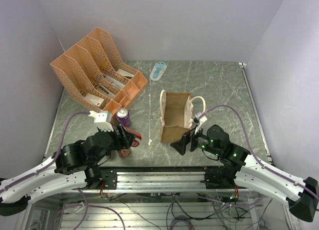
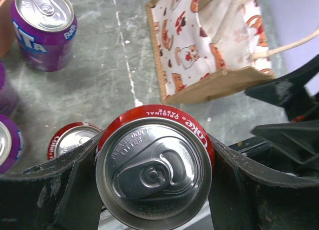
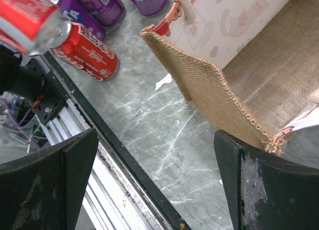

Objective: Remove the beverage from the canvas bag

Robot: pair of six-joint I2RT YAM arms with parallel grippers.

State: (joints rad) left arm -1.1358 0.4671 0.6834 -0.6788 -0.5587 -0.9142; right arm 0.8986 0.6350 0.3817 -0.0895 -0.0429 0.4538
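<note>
My left gripper is holding the Coke can and will let it go on the table [image 1: 129, 136] [image 2: 66, 99] between the purple Fanta can and the second Coke can.
The tan canvas bag [image 1: 175, 115] with cream handles stands open at mid-table; its inside shows brown fabric and a white lining with an orange and red animal print. It also shows in the left wrist view [image 2: 199, 56] and the right wrist view [image 3: 249, 75]. My left gripper [image 1: 130, 139] is left of the bag and shut on a red Coke can [image 2: 154, 165], held clear of the bag above the table. The held can also shows in the right wrist view [image 3: 30, 16]. My right gripper [image 1: 185, 140] is open and empty at the bag's near corner, its midpoint [image 3: 159, 180] over bare table.
A purple Fanta can [image 1: 123, 117] stands left of the bag. A second red Coke can [image 3: 89, 46] stands upright on the table near more purple cans [image 3: 94, 6]. An orange file rack [image 1: 94, 70] stands at the back left. A blue-white object [image 1: 158, 70] lies behind the bag.
</note>
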